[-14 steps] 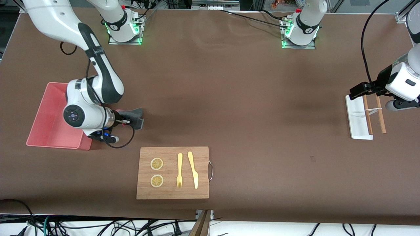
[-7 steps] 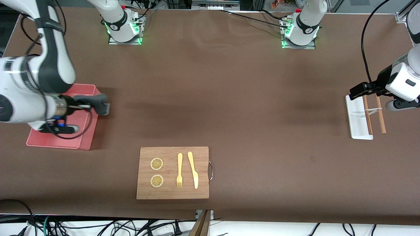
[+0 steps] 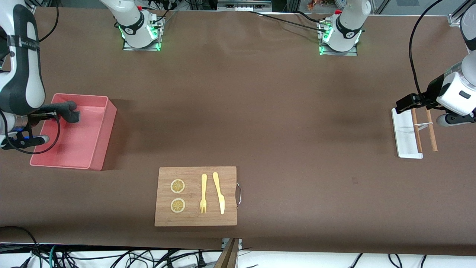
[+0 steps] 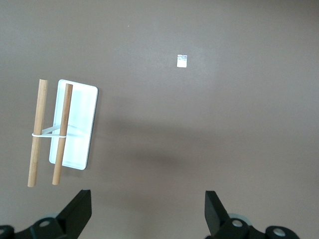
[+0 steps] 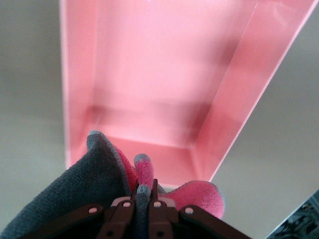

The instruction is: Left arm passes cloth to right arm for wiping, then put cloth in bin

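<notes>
I should let go of the cloth with my right gripper on the pink bin's bottom [image 3: 88, 131] [image 5: 137, 122], near the bin's side that faces the open table.
The pink bin [image 3: 104, 123] stands at the right arm's end of the table. My right gripper [image 3: 55, 113] is shut on the cloth [image 3: 67, 111] and holds it over the bin. In the right wrist view the cloth [image 5: 84, 189] shows dark grey with pinkish-red folds, pinched between the fingers [image 5: 130, 205], with the bin's inside [image 5: 164, 89] below it. My left gripper [image 3: 403, 103] is open and empty, waiting above the white tray at the left arm's end; its fingers [image 4: 75, 213] spread wide over bare table.
A wooden board [image 3: 196, 196] with two lemon slices, a fork and a knife lies near the front camera. A small white tray [image 3: 405, 134] with two wooden sticks [image 3: 431, 130] lies under the left arm; it also shows in the left wrist view [image 4: 75, 124].
My right gripper has carried the cloth from the table beside the bin across its wall to over the bin's inside. The left arm has not moved.
</notes>
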